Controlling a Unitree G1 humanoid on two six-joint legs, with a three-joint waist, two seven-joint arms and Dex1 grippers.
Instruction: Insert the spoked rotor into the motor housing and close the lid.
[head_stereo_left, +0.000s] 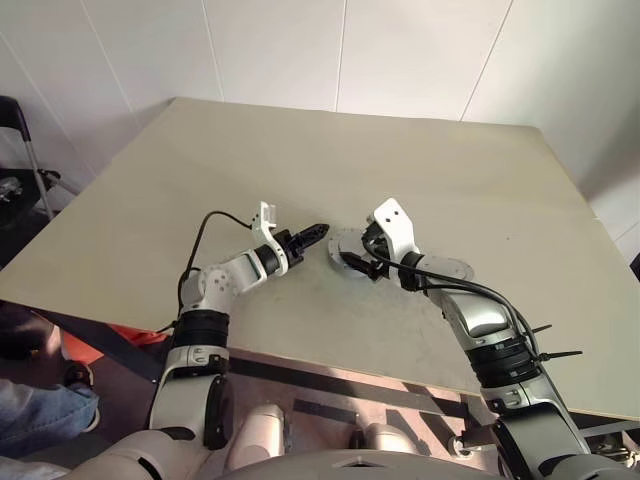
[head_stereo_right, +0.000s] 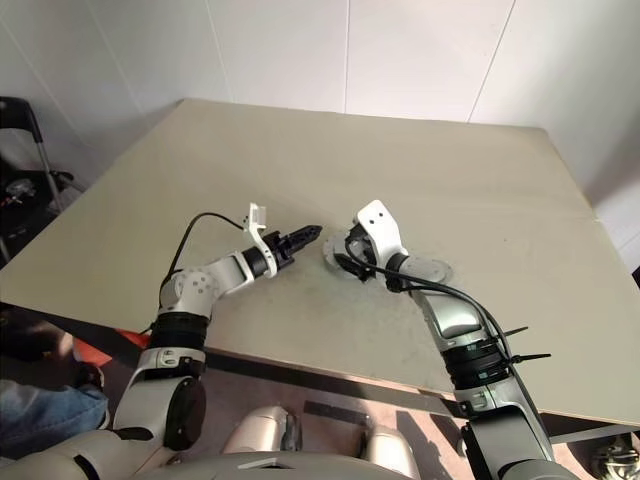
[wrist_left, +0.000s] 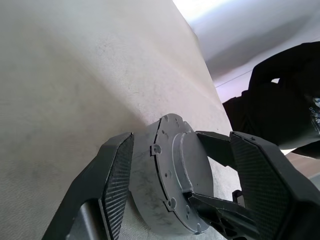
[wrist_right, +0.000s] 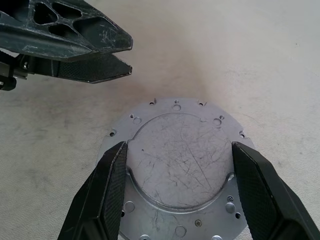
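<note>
I can see my right gripper pinches only the plate's raised middle from above, so I need to hold the motor housing with my left gripper before my right gripper takes its opposite edge (wrist_right: 239, 226).
The motor housing (head_stereo_left: 342, 243) is a squat round grey body standing mid-table. Its upward face (wrist_right: 180, 155) is a scratched flat plate with screw holes and a raised round middle. No windings show, and I cannot tell whether this plate is the lid. The spoked rotor is hidden or out of view. My right gripper (wrist_right: 177, 145) reaches over the plate from the near side, its two fingertips set against opposite sides of the raised middle. My left gripper (head_stereo_left: 318, 231) hangs level just left of the housing, open, its fingers (wrist_left: 117, 180) framing the body without touching it.
A flat round grey disc (head_stereo_left: 452, 268) lies on the table under my right forearm, right of the housing. The beige table (head_stereo_left: 350, 150) stretches bare behind. A person's leg (head_stereo_left: 30, 410) and a black stand (head_stereo_left: 20, 150) are off the table's left side.
</note>
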